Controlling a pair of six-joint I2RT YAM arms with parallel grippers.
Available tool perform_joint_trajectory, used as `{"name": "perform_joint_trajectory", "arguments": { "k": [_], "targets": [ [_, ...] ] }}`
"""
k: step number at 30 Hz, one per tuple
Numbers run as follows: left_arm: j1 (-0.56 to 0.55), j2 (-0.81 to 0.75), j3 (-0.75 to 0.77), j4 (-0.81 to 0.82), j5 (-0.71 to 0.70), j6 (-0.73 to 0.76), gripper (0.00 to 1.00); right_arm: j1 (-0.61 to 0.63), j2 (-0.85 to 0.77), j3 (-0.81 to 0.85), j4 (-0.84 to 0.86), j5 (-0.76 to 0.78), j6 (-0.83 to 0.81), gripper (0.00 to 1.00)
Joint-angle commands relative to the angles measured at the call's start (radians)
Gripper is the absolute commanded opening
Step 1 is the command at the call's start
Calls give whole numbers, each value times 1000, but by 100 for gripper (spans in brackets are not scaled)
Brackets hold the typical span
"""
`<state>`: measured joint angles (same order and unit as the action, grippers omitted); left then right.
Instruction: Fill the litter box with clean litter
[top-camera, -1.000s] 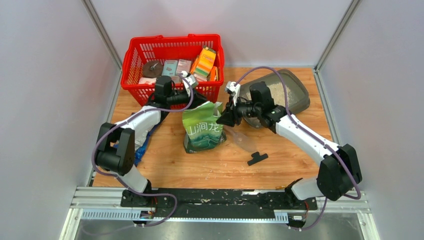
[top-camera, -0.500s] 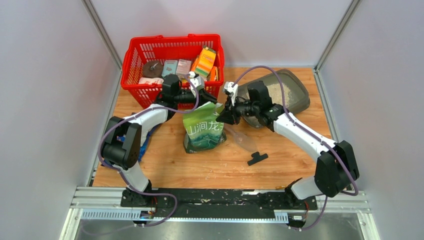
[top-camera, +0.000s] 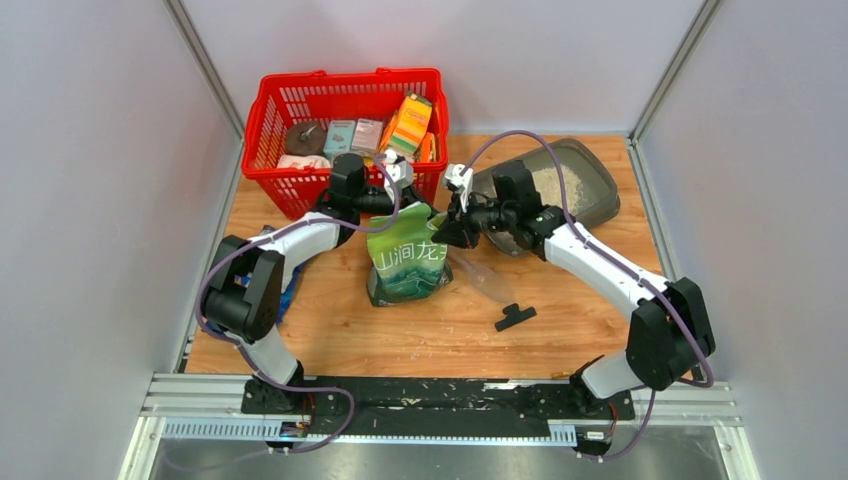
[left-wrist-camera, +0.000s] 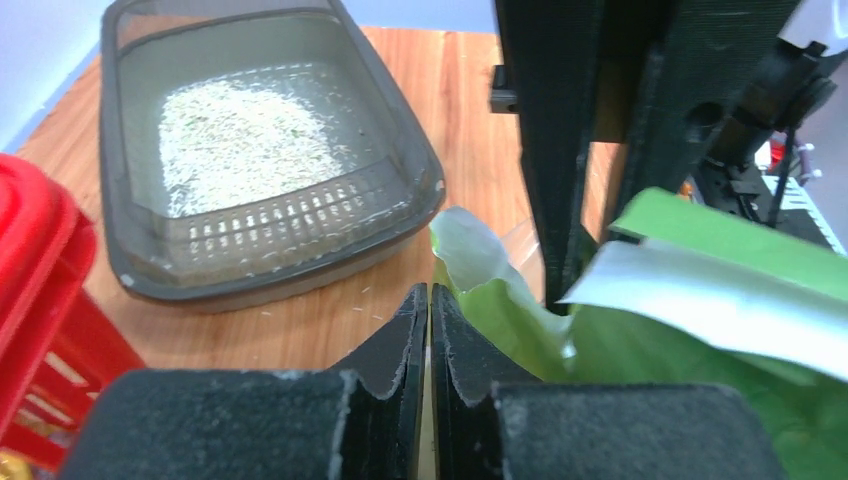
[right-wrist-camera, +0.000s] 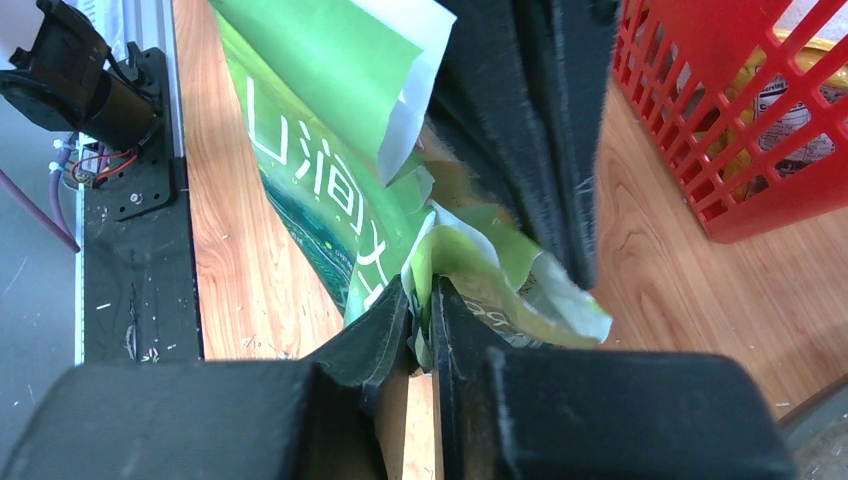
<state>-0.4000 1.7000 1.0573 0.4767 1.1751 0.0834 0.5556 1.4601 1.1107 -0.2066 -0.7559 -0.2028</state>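
Observation:
The pouch's loose edge flares out past the fingers of my right gripper, so I need to open that gripper wide and take both sides of the pouch's opening (right-wrist-camera: 495, 285).
The dark grey litter box (top-camera: 592, 186) lies at the back right, with a patch of pale clean litter (top-camera: 550, 186) in it; both also show in the left wrist view, the litter box (left-wrist-camera: 270, 280) and the litter (left-wrist-camera: 240, 140). The green-and-white pouch (top-camera: 405, 258) stands mid-table. My right gripper (top-camera: 441, 232) is shut on the pouch's crumpled top edge (right-wrist-camera: 470, 270), pinched between its jaws (right-wrist-camera: 421, 310). My left gripper (top-camera: 412, 197) is shut and empty (left-wrist-camera: 428, 300), just behind the pouch's top (left-wrist-camera: 500, 320) and close to the right gripper's fingers (left-wrist-camera: 560, 150).
The red mesh basket (top-camera: 300, 190) with several packages stands at the back left, just behind my left gripper. A blue-silver foil bag (top-camera: 283, 290) lies under the left arm. A clear plastic piece (top-camera: 487, 279) and a black clip (top-camera: 515, 316) lie right of the pouch.
My left gripper has moved slightly right, along the pouch's top to beside the right gripper. The right gripper has kept its hold and shifted slightly left.

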Motion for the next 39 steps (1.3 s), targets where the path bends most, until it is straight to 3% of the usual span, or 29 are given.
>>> {"name": "perform_joint_trajectory", "arguments": {
  "k": [1,8,12,13,16,21,22,23,29,35,39],
  "targets": [
    [-19,-71,-23,46,101,10,10,-8,25,60,-22,29,-37,14],
    [-33,-96,-54,48,138,38,5,-19,32,78,-60,46,-44,14],
    [-26,-79,-46,65,2,-2,4,-20,17,119,-114,12,-73,27],
    [-19,-71,-46,85,-20,-8,4,-20,10,132,-137,12,-81,37],
    [4,-39,-20,92,-66,-33,3,-20,-44,158,-241,52,-134,56],
    [23,-16,24,66,-75,-24,3,-36,-144,112,-309,124,-164,78],
    [23,-13,27,60,-75,-24,3,-37,-164,94,-312,127,-164,96],
    [24,-13,29,57,-75,-24,3,-36,-171,80,-310,128,-168,100],
    [27,-14,36,23,-92,-13,3,-36,-211,-58,-84,139,-124,100],
    [30,-7,58,-26,-84,-7,3,-37,-142,-97,114,145,-99,100],
    [30,-7,64,-50,-75,-10,3,-36,-83,-81,159,162,-83,100]
  ]
}}
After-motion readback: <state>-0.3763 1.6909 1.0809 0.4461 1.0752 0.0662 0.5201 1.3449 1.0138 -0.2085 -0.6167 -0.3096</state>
